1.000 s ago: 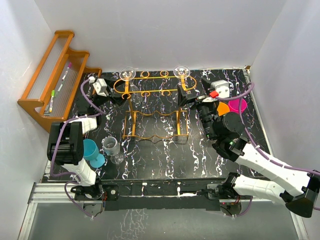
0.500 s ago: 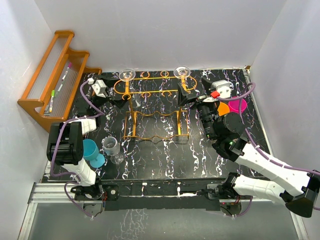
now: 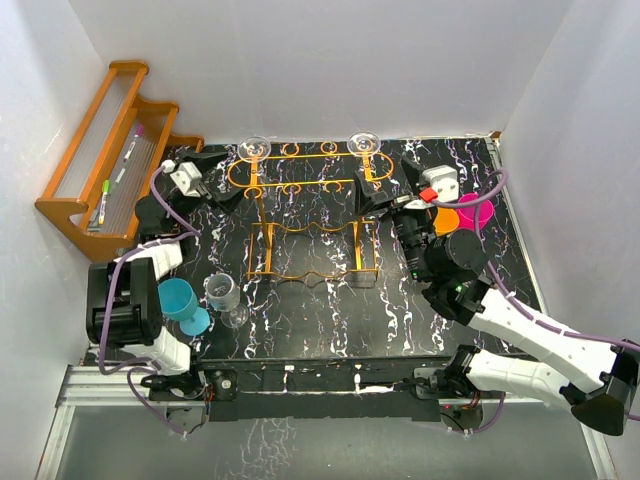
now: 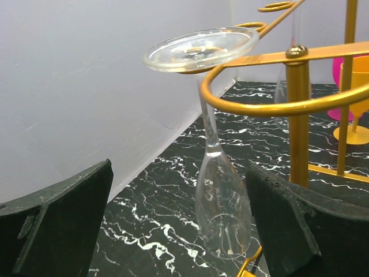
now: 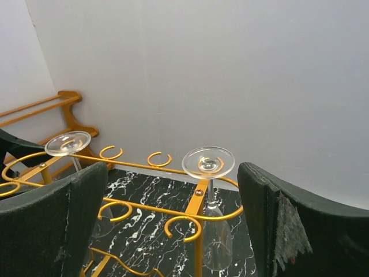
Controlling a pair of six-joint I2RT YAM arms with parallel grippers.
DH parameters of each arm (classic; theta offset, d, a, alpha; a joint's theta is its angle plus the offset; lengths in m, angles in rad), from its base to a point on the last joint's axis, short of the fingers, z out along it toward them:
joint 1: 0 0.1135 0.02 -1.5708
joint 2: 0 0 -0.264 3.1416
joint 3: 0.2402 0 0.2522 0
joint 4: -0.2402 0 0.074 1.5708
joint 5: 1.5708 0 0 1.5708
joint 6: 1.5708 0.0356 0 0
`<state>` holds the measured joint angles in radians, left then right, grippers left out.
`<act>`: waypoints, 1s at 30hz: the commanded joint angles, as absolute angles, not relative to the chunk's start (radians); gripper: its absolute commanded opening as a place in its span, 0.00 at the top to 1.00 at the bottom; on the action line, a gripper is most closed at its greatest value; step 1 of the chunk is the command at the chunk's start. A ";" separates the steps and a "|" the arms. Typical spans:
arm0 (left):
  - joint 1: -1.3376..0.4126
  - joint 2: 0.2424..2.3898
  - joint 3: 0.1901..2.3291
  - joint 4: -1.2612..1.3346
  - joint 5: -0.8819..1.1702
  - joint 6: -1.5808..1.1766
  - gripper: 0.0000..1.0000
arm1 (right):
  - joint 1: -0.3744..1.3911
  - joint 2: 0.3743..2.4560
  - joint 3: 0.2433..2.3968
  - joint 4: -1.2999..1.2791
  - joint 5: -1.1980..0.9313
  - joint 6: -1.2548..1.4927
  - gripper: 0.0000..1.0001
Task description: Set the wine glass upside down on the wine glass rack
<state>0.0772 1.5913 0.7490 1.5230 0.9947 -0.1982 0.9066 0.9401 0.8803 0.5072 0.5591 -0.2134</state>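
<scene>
I need to move my left gripper to the teal cup next and close it on the teal cup's rim (image 3: pixel 164 286), on the cup's side toward the brown wooden stepped rack.
The orange-gold wire wine glass rack (image 3: pixel 300 185) stands at the back of the table. Two clear wine glasses hang upside down from its back rail, one at the left end (image 3: pixel 255 148) and one at the right end (image 3: pixel 364 143). My left gripper (image 3: pixel 222 180) is open beside the rack's left end. In the left wrist view the left glass (image 4: pixel 222 202) hangs between the spread fingers (image 4: pixel 57 225), untouched. My right gripper (image 3: pixel 388 190) is open by the rack's right end. In the right wrist view the right glass (image 5: pixel 218 242) hangs beyond its fingers (image 5: pixel 288 231).
A brown wooden stepped rack (image 3: pixel 110 150) leans at the back left. A teal cup (image 3: pixel 180 300) and a clear glass (image 3: pixel 235 318) stand near the left arm. A pink cup (image 3: pixel 478 212) and an orange cup (image 3: pixel 447 218) stand at the right.
My left gripper has drawn back to the left, away from the rack's left end and the hanging glass. My right gripper has shifted slightly. Both glasses stay on the rack.
</scene>
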 commanded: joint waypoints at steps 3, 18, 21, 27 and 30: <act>0.129 1.457 0.747 1.239 0.881 -0.105 0.03 | 0.900 0.911 0.868 0.591 0.523 -0.239 0.01; 0.192 1.266 1.287 -0.181 0.572 -0.006 0.03 | 0.900 0.862 1.059 0.057 0.598 -0.067 0.01; 0.192 1.301 1.453 -0.519 0.463 0.066 0.03 | 0.900 0.894 1.128 -0.103 0.717 0.001 0.01; 0.192 1.428 1.759 -1.141 0.339 0.255 0.03 | 0.900 0.884 1.159 -0.307 0.789 0.144 0.01; 0.193 1.524 1.868 -1.416 0.342 0.327 0.03 | 0.900 0.846 1.134 -0.398 0.695 0.222 0.01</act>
<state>0.1886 1.4235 1.7782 -0.8867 0.4007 0.1860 0.9066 0.9005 1.1397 -0.2504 0.7322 0.0940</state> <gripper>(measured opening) 0.970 0.990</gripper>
